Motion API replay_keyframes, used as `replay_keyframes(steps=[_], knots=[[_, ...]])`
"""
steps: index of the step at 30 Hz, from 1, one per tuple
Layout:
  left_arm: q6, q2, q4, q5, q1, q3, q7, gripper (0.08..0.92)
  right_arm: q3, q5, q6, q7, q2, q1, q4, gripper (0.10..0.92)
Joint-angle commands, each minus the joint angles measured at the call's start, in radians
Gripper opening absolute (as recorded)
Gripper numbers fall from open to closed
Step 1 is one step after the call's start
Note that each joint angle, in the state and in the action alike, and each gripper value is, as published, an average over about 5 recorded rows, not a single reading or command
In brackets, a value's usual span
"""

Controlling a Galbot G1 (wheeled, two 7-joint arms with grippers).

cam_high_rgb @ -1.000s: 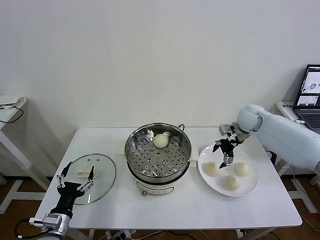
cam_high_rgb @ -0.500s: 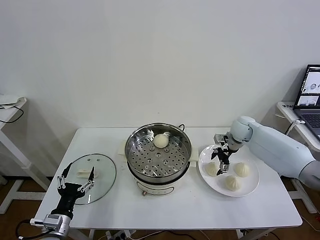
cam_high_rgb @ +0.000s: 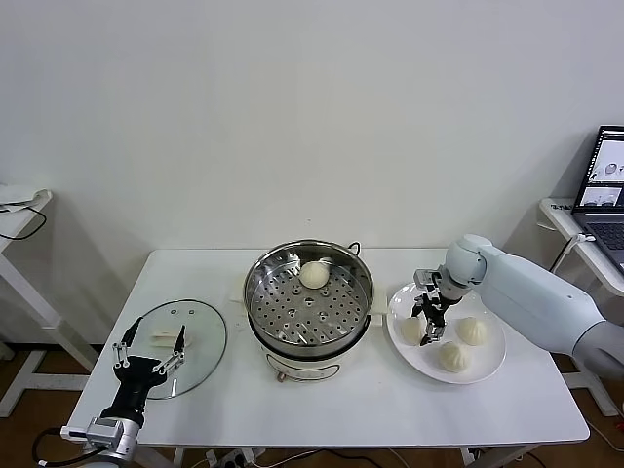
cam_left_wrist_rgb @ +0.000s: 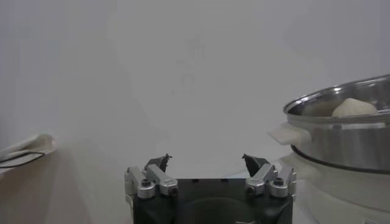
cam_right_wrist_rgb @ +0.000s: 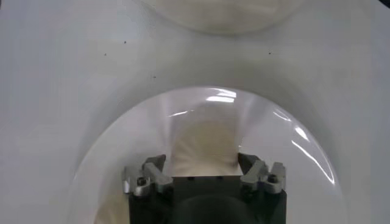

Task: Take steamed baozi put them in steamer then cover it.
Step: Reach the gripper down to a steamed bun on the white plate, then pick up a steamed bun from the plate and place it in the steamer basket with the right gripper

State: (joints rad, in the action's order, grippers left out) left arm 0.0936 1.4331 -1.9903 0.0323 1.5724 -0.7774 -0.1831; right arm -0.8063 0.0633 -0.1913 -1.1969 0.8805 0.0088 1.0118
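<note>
The robot's right gripper will release its baozi on the steamer's tray [cam_high_rgb: 276, 293], by the tray's rim facing the glass lid. That baozi is still at the white plate.
The shiny steamer [cam_high_rgb: 308, 310] stands mid-table with one baozi [cam_high_rgb: 313, 275] on its perforated tray. Three more baozi lie on the white plate [cam_high_rgb: 485, 365] to its right. My right gripper [cam_high_rgb: 429, 329] is down over the leftmost of them [cam_high_rgb: 409, 331] and is still open around it, about to grip it; in the right wrist view this baozi [cam_right_wrist_rgb: 204, 141] sits between the fingers of the right gripper [cam_right_wrist_rgb: 201, 163]. The other two baozi [cam_high_rgb: 472, 331] [cam_high_rgb: 452, 357] lie untouched. My left gripper [cam_high_rgb: 154, 337] hangs open over the glass lid [cam_high_rgb: 203, 336], holding nothing. The left wrist view shows the left gripper [cam_left_wrist_rgb: 207, 159] and the steamer [cam_left_wrist_rgb: 347, 134].
The glass lid lies flat at the table's left with a white knob [cam_high_rgb: 166, 338]. A laptop [cam_high_rgb: 604, 185] stands on a side table at far right, and another side table [cam_high_rgb: 19, 210] is at far left. The table's front edge is close below the plate.
My right gripper has come down and to the left onto the plate's leftmost baozi but has not yet closed on it. The left arm has not moved.
</note>
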Motion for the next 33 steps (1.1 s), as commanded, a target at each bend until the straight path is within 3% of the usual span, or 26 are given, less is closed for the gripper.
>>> replay_keyframes(steps=[1,9,21,33], knots=[[0.000,0.000,0.001,0.001,0.000,0.002,0.001,0.823,0.011,0.011,-0.001,-0.001,0.003,-0.010,-0.005,0.632],[0.000,0.000,-0.009,0.000,0.005,0.000,0.001,0.823,-0.047,-0.054,-0.015,-0.018,-0.062,0.073,0.055,0.628],[0.001,-0.006,-0.016,0.000,0.008,0.005,0.000,0.823,-0.433,-0.383,-0.106,-0.020,-0.272,0.542,0.351,0.628],[0.003,-0.012,-0.040,0.000,0.010,0.005,-0.001,0.823,-0.688,-0.672,-0.284,0.039,-0.187,0.947,0.566,0.636]])
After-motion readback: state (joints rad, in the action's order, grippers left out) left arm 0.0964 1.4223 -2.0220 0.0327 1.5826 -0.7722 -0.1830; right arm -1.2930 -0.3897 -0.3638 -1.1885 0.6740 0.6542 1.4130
